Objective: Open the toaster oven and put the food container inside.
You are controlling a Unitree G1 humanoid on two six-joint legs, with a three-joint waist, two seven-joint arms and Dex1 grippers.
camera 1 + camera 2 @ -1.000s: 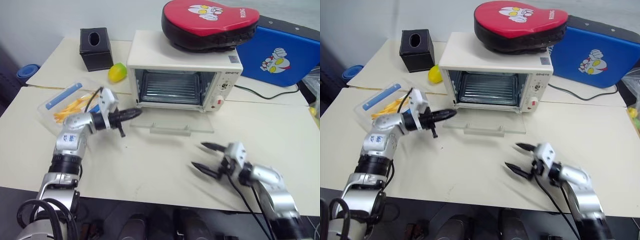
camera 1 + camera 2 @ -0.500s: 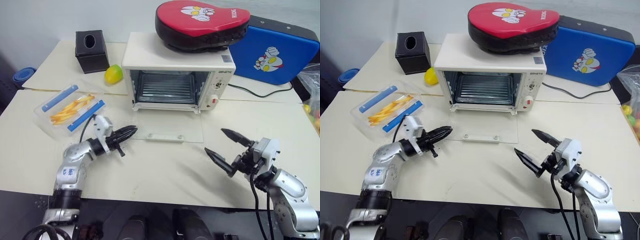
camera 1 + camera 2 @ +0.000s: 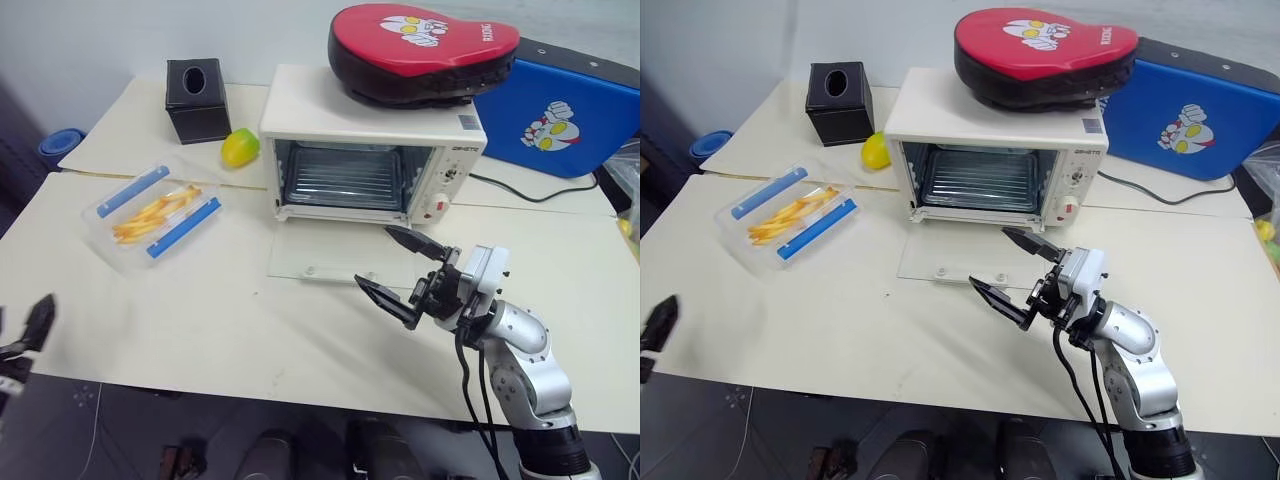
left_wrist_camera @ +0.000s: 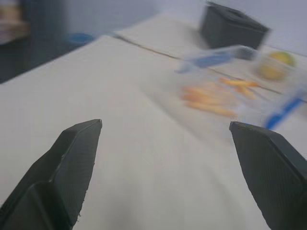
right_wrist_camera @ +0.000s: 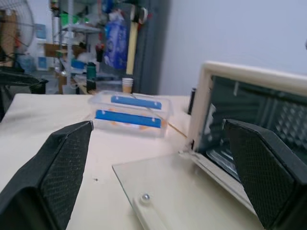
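Observation:
The food container's clear edge (image 3: 106, 248) (image 4: 184, 117) farthest from the toaster oven is between the blue clips. My left gripper goes there next and closes.
The cream toaster oven (image 3: 372, 150) stands at the back of the table with its glass door (image 3: 335, 256) folded down flat and the wire rack inside showing. To its left lies the food container (image 3: 155, 208), a clear flat box with blue clips and fries in it. My right gripper (image 3: 372, 255) hovers open over the right part of the lowered door, pointing left toward the container (image 5: 132, 112). My left gripper (image 4: 165, 128) is open at the table's front left edge, well short of the container (image 4: 230, 93); one of its fingers (image 3: 40, 318) shows at the picture's left border.
A black tissue box (image 3: 195, 98) and a yellow-green fruit (image 3: 240, 147) sit behind the container. A red and black pad (image 3: 420, 48) lies on top of the oven, a blue case (image 3: 555, 120) stands at the back right, and a black cable (image 3: 520, 192) runs from the oven.
My left arm has swung away from the oven door to the table's front left edge, and its gripper has opened. My right gripper has risen and moved left over the door.

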